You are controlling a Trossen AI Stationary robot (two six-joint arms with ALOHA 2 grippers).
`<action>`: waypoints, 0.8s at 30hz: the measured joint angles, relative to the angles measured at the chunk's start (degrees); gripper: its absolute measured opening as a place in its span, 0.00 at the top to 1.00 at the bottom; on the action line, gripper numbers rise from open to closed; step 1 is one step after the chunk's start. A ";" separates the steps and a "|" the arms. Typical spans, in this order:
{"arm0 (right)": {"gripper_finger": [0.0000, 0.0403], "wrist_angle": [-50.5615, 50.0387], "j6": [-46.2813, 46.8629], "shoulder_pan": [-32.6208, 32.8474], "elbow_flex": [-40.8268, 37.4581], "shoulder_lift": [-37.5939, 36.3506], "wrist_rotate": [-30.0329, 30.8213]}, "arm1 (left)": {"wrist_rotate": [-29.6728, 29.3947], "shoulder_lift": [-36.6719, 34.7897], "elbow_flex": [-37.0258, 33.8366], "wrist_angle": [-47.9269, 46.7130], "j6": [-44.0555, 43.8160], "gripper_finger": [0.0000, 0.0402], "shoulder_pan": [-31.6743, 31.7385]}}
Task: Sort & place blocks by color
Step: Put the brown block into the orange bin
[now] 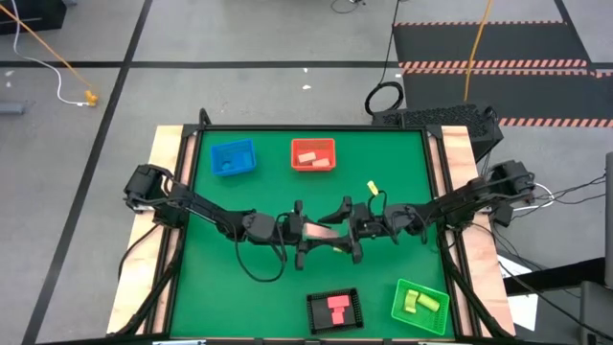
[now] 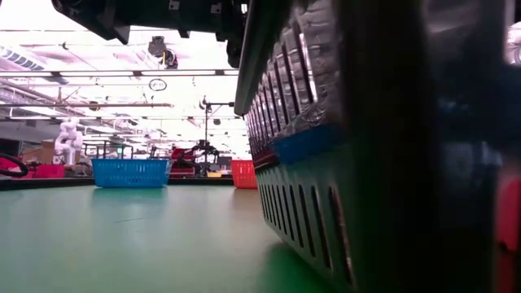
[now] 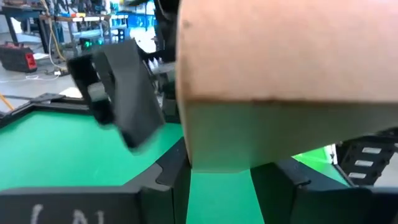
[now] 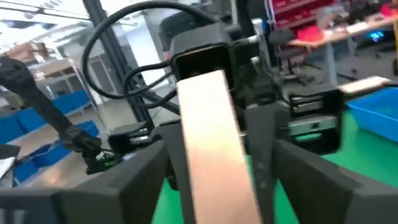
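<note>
Next, I release the tan wooden bar inside the red tray point(image 1: 308, 162), tight against the tan blocks, with my left gripper.
A tan wooden bar point(image 1: 319, 231) hangs level above the middle of the green mat, between my two grippers. My left gripper point(image 1: 303, 232) comes from the left and is shut on it; the bar point(image 3: 286, 62) fills most of the left wrist view. My right gripper point(image 1: 343, 230) faces it from the right and is open. Its fingers point(image 4: 149, 180) stand wide on either side of the bar point(image 4: 208, 137), and one finger point(image 3: 118, 93) shows apart from the wood. A small yellow piece point(image 1: 373, 188) lies on the mat under the right gripper's fingers. My left gripper pinches the tan bar between its two fingers point(image 3: 174, 180) at the bar's left end point(image 3: 217, 143). It comes level from the table's left. The bar is lifted clear of the mat and sticks out level toward the right gripper.
Blue tray point(image 1: 233, 157) with a blue block and red tray point(image 1: 313, 153) with tan blocks stand at the far edge. Black tray point(image 1: 333, 310) with pink blocks and green tray point(image 1: 420, 302) with yellow-green blocks sit near. The black tray's wall point(image 2: 309, 220) fills the low view's right.
</note>
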 joint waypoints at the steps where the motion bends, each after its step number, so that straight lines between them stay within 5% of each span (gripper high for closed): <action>1: 0.25 -2.57 0.20 -0.01 0.00 -1.51 0.40 | -0.13 0.00 0.00 -0.40 -0.16 0.67 0.02; 5: 0.18 -15.15 0.16 0.06 0.00 -8.25 4.76 | -0.60 -0.02 0.00 -2.18 -1.08 0.67 0.45; 13: 0.20 -38.01 9.26 0.10 -0.02 -19.29 7.68 | -0.92 -0.04 -0.02 -9.16 -2.74 0.67 4.71; 18: 0.21 -48.58 19.58 0.81 -0.07 -19.65 7.57 | -1.01 -0.04 -0.04 -12.13 -2.80 0.67 10.66; 24: 0.21 -50.85 21.47 1.66 -0.09 -17.32 7.59 | -0.95 -0.04 -0.11 -13.41 -2.90 0.67 18.77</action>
